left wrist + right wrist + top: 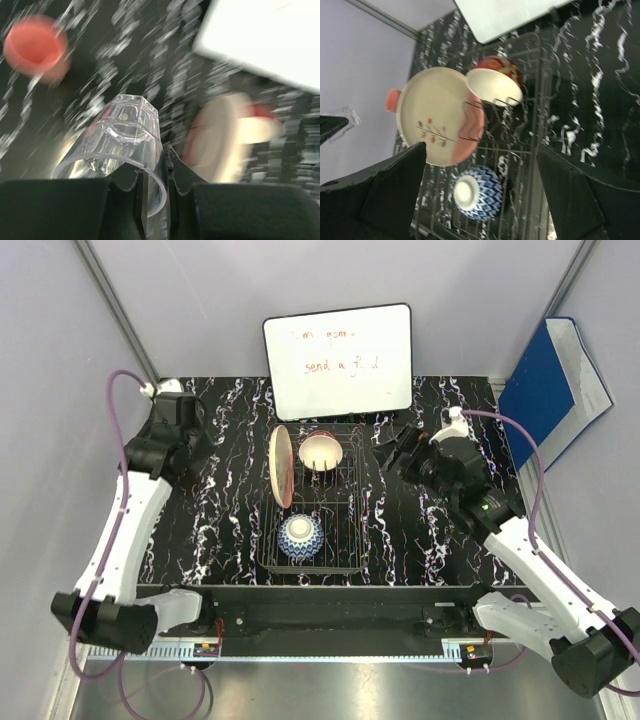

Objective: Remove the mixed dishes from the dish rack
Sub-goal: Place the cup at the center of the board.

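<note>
The robot's left gripper will release the small clear glass on the table (162, 502) just in front of the salmon-pink cup.
The black wire dish rack (345, 530) sits mid-table. A pinkish-cream plate (282, 466) stands on edge in it, next to a cream bowl (322, 452) with a red outside (495, 82). A blue-and-white bowl (300, 537) lies upside down at the rack's near end. At the far left, my left gripper (152, 167) is shut on the wall of the small clear glass (125, 130), one finger inside the rim. The salmon-pink cup (35, 45) stands on the table beyond it. My right gripper (480, 195) hangs open above the rack's right side, holding nothing.
A white whiteboard (338, 348) with red writing leans at the back, just behind the rack. A blue folder (555, 380) leans against the right wall. Grey walls close in both sides of the black marbled table (220, 520).
</note>
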